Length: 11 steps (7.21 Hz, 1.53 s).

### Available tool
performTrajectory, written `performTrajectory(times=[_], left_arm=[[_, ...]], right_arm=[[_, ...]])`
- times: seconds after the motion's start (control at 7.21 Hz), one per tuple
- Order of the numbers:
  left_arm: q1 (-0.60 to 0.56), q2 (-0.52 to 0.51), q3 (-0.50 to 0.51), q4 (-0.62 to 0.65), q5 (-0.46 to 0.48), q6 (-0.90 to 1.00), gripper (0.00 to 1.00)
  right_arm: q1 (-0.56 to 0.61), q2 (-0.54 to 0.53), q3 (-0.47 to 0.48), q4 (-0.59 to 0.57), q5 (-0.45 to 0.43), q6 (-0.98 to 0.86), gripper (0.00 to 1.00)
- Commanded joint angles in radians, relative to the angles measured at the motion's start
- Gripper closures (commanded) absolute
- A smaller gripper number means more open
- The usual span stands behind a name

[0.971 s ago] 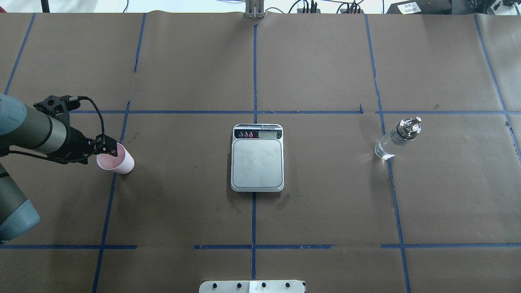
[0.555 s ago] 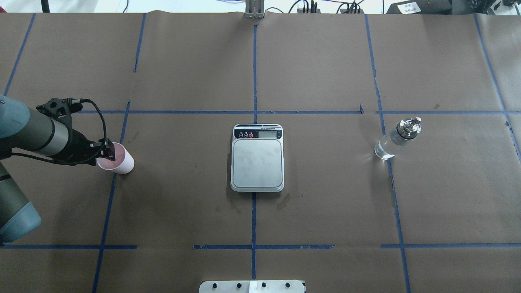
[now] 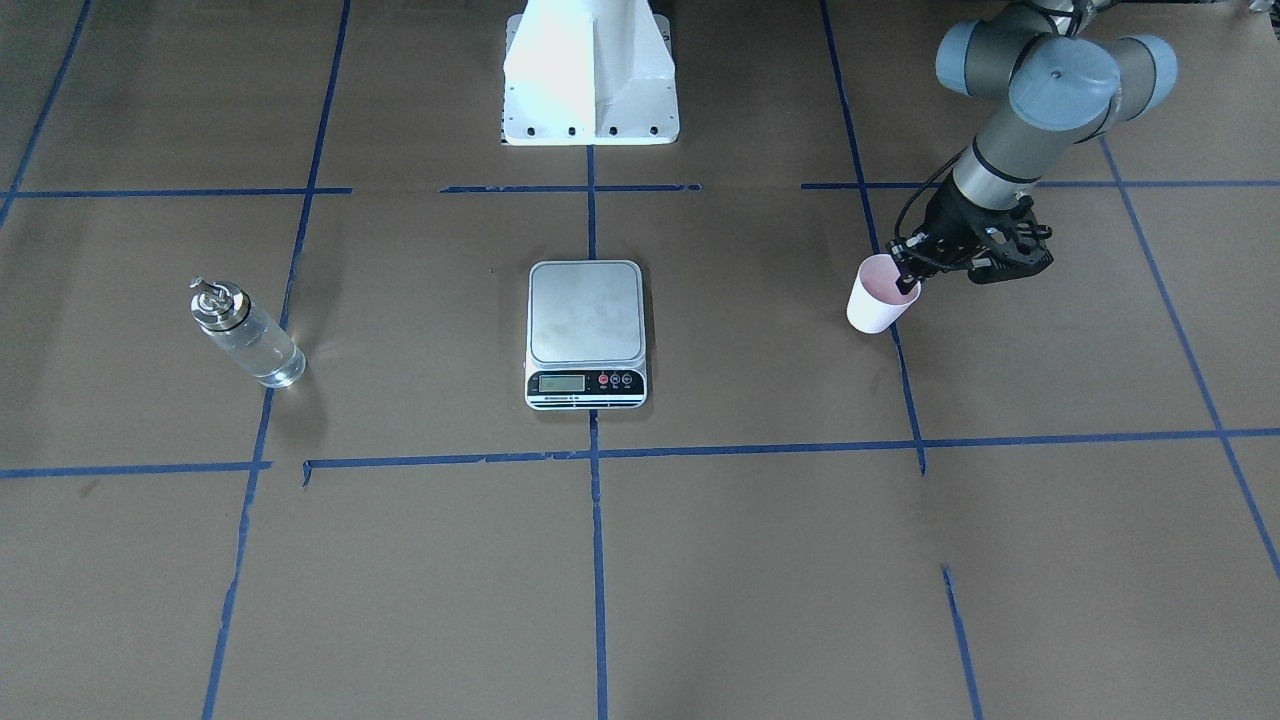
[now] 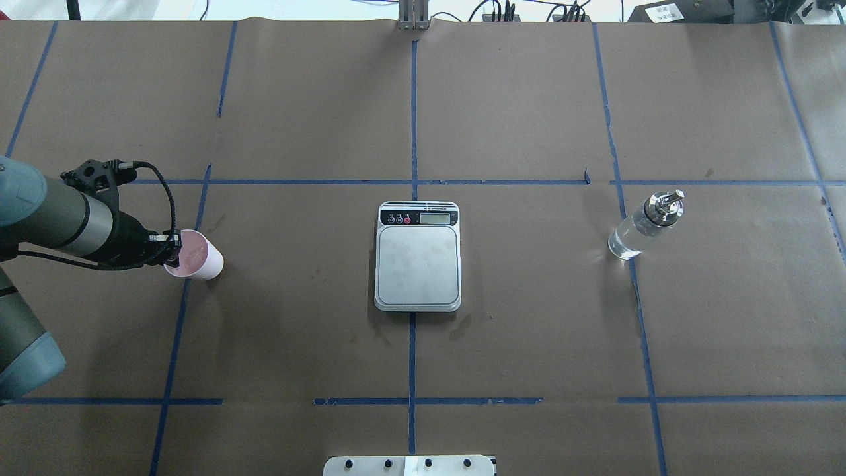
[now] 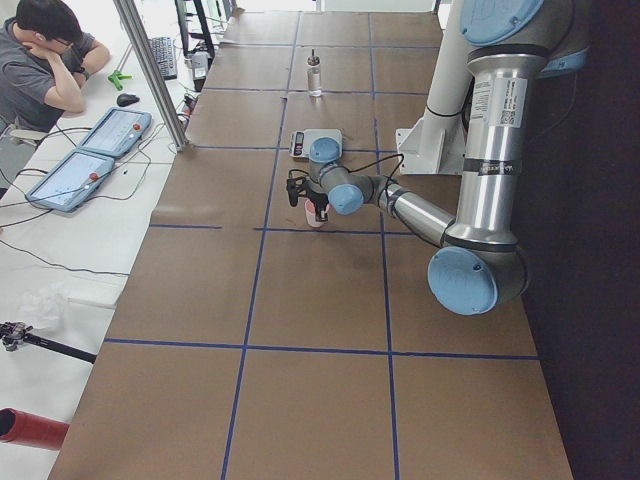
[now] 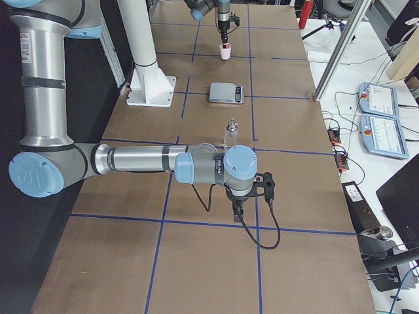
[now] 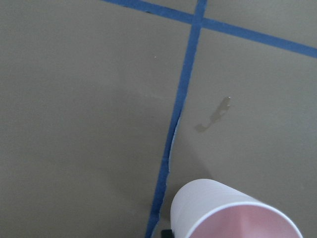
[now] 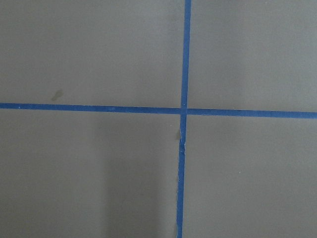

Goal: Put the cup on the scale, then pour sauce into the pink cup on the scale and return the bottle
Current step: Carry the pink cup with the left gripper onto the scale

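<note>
My left gripper is going to set the pink cup down next, and it will place it on the middle of the scale's metal plate (image 3: pixel 594 313).
The pink cup (image 4: pixel 197 256) is at the table's left, its rim pinched by my left gripper (image 4: pixel 173 248), one finger inside it; it also shows in the front view (image 3: pixel 878 298) and the left wrist view (image 7: pixel 233 213), where it tilts. The scale (image 4: pixel 418 264) lies bare in the middle. The glass bottle (image 4: pixel 640 229) with clear sauce and a silver cap stands at the right, untouched. My right gripper (image 6: pixel 239 208) shows only in the exterior right view, well above the table and nearer the camera than the bottle (image 6: pixel 230 133); I cannot tell whether it is open.
Brown paper with blue tape lines covers the table (image 4: pixel 529 330). The robot's white base (image 3: pixel 590 70) stands behind the scale. A person sits at a desk with tablets beside the table, at the upper left of the exterior left view (image 5: pixel 50 60).
My left gripper has drawn back a little from over the cup and closed on its rim; the cup has shifted slightly right and tilted. The scale and bottle have not moved.
</note>
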Motion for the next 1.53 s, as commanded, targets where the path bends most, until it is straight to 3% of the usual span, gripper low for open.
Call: performTrajectory(times=[0.0, 0.28, 0.56, 0.83, 1.39], left_arm=[[-0.011, -0.077, -0.103, 0.176, -0.001, -0.003, 1.00], [0.001, -0.416, -0.078, 0.496, -0.001, -0.144, 1.00], [0.094, -0.619, 0.044, 0.537, 0.017, -0.393, 1.00], [0.197, -0.721, 0.158, 0.534, 0.132, -0.500, 1.00], [0.234, -0.752, 0.235, 0.496, 0.139, -0.516, 1.00]], right_arm=[[0.000, 0.001, 0.002, 0.000, 0.002, 0.000, 0.00], [0.000, 0.001, 0.014, -0.001, 0.039, 0.000, 0.00], [0.000, 0.002, 0.015, 0.000, 0.056, 0.000, 0.00], [0.000, 0.002, 0.017, 0.000, 0.056, 0.000, 0.00], [0.000, 0.002, 0.023, 0.000, 0.057, 0.000, 0.00]])
